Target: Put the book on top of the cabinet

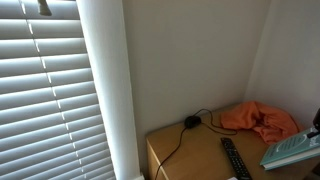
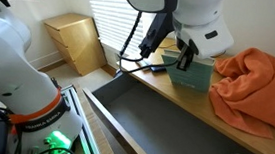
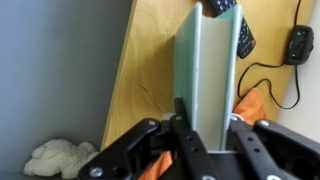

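The robot's gripper should set the book down flat on the wooden cabinet top beside the black remote (image 1: pixel 281 160), just in front of the orange cloth.
The book is a pale teal hardback. In the wrist view it (image 3: pixel 205 60) stands on edge between my fingers. My gripper (image 3: pixel 207 112) is shut on it, one finger on each cover. In an exterior view my gripper (image 2: pixel 186 57) holds the book (image 2: pixel 190 76) low over the wooden cabinet top (image 2: pixel 191 98), near its front edge; whether it touches the wood I cannot tell. In an exterior view the book (image 1: pixel 295 150) shows tilted at the right edge, over the cabinet top (image 1: pixel 190 155).
An orange cloth (image 2: pixel 257 88) (image 1: pixel 260 120) lies bunched on the cabinet top beside the book. A black remote (image 1: pixel 233 158) (image 3: pixel 244 36) and a black puck with cable (image 1: pixel 191 122) (image 3: pixel 298 42) lie nearby. The grey drawer (image 2: pixel 163 129) below stands open, holding a white plush toy (image 3: pixel 60 158).
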`<state>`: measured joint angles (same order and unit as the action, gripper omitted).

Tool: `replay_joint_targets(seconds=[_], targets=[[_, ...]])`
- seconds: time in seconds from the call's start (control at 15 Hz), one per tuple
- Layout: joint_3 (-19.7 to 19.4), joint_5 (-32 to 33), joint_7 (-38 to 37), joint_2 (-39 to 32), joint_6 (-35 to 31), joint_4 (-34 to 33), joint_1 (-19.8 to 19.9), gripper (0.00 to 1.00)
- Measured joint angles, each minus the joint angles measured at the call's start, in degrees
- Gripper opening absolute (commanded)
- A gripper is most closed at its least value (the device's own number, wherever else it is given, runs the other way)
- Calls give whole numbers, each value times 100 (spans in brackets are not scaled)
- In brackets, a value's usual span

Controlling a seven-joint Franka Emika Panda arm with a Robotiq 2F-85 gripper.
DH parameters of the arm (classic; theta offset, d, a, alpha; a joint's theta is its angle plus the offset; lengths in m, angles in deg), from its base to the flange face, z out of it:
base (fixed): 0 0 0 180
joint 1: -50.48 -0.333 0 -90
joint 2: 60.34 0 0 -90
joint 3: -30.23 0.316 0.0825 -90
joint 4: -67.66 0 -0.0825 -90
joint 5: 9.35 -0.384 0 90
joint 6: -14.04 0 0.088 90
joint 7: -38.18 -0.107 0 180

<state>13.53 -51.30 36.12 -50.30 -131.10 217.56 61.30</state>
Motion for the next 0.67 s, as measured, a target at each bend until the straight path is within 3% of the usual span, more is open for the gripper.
replay_joint_targets(seconds=[0.33,0.53,0.6,0.67], targets=[[-59,-84,35,-158,155,-160,159,7],[-157,-412,421,-223,334,-175,218,7],[-187,-522,583,-246,381,-176,241,11],[-208,-625,734,-270,407,-176,264,33]])
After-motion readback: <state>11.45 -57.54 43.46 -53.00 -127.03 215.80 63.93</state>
